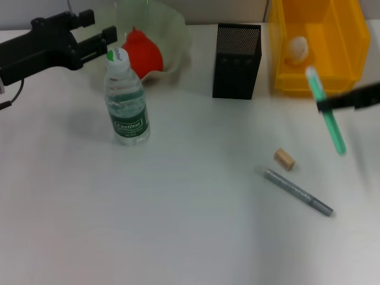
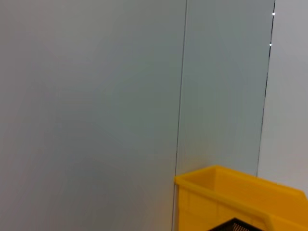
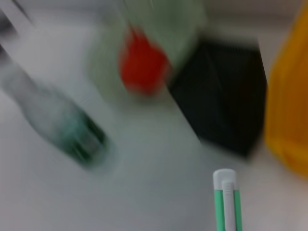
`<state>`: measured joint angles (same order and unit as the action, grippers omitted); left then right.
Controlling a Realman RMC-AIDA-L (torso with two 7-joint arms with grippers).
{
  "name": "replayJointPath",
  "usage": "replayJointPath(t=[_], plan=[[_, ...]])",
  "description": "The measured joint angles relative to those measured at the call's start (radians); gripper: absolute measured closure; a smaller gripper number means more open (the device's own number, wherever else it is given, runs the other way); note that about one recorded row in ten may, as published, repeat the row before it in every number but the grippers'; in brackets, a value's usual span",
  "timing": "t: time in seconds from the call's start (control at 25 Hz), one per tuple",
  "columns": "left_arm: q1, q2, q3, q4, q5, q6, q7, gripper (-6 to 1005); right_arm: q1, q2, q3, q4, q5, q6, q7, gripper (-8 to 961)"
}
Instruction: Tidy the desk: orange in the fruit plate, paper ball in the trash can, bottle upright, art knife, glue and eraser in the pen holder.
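Note:
The robot's right gripper needs to release the art knife, now held above the desk, inside the black mesh pen holder (image 1: 225, 43) (image 3: 199, 65), along its side facing the fruit plate.
The bottle (image 1: 126, 98) stands upright on the white desk. The orange (image 1: 142, 52) lies in the pale-green fruit plate (image 1: 175, 29) behind it. My left gripper (image 1: 96, 28) is open and empty, just left of the bottle cap. The paper ball (image 1: 297, 48) lies in the yellow trash can (image 1: 332, 35). My right gripper (image 1: 325, 107) is shut on a green-and-white art knife (image 1: 332, 127) and holds it above the desk, in front of the trash can; the knife also shows in the right wrist view (image 3: 226, 202). The tan eraser (image 1: 284, 158) and the grey glue tube (image 1: 298, 192) lie on the desk. The black mesh pen holder (image 1: 237, 59) stands at the back.
The left wrist view shows a grey wall, the trash can's rim (image 2: 240, 192) and a corner of the pen holder (image 2: 236, 225). The right wrist view shows the bottle (image 3: 72, 130), orange (image 3: 142, 62), pen holder (image 3: 226, 96) and trash can (image 3: 288, 96), all blurred.

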<state>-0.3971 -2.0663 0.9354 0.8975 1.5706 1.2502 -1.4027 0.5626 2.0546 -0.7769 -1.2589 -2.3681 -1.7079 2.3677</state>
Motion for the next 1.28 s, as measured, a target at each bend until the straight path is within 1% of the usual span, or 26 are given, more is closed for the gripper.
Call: replayJointPath(t=[0.08, 0.16, 0.28, 0.32, 0.36, 0.44, 0.56, 0.64, 0.8, 1.0, 1.28], plan=[[0.001, 0.000, 0.000, 0.000, -0.016, -0.001, 0.000, 405, -0.013, -0.003, 0.075, 0.072, 0.139, 0.033, -0.103, 773], [0.002, 0.000, 0.000, 0.000, -0.025, -0.002, 0.000, 405, -0.018, 0.000, 0.122, 0.207, 0.321, 0.112, -0.261, 773], [0.003, 0.000, 0.000, -0.003, -0.027, -0.004, -0.001, 405, -0.006, 0.012, 0.130, 0.438, 0.563, 0.265, -0.551, 773], [0.003, 0.000, 0.000, -0.005, -0.027, -0.004, -0.001, 406, 0.020, 0.020, 0.125, 0.566, 0.685, 0.346, -0.738, 773], [0.003, 0.000, 0.000, -0.007, -0.028, -0.004, 0.000, 406, 0.020, 0.020, 0.125, 0.566, 0.685, 0.346, -0.738, 773], [0.003, 0.000, -0.007, -0.014, -0.030, -0.004, 0.002, 406, 0.065, 0.025, 0.121, 0.678, 0.763, 0.402, -0.898, 773], [0.003, 0.000, -0.017, -0.023, -0.032, -0.005, 0.007, 405, 0.131, 0.029, 0.120, 0.795, 0.804, 0.462, -1.061, 773], [0.004, 0.001, -0.025, -0.031, -0.034, -0.005, 0.010, 405, 0.171, 0.031, 0.120, 0.845, 0.809, 0.505, -1.140, 774], [0.005, 0.002, -0.032, -0.037, -0.037, -0.005, 0.011, 405, 0.231, 0.032, 0.116, 0.904, 0.810, 0.596, -1.202, 774], [0.012, 0.002, -0.050, -0.039, -0.037, -0.005, 0.011, 406, 0.240, 0.032, 0.097, 0.910, 0.812, 0.680, -1.231, 774], [0.012, 0.000, -0.061, -0.043, -0.037, -0.005, 0.011, 405, 0.223, 0.033, 0.097, 0.924, 0.814, 0.715, -1.253, 774]])
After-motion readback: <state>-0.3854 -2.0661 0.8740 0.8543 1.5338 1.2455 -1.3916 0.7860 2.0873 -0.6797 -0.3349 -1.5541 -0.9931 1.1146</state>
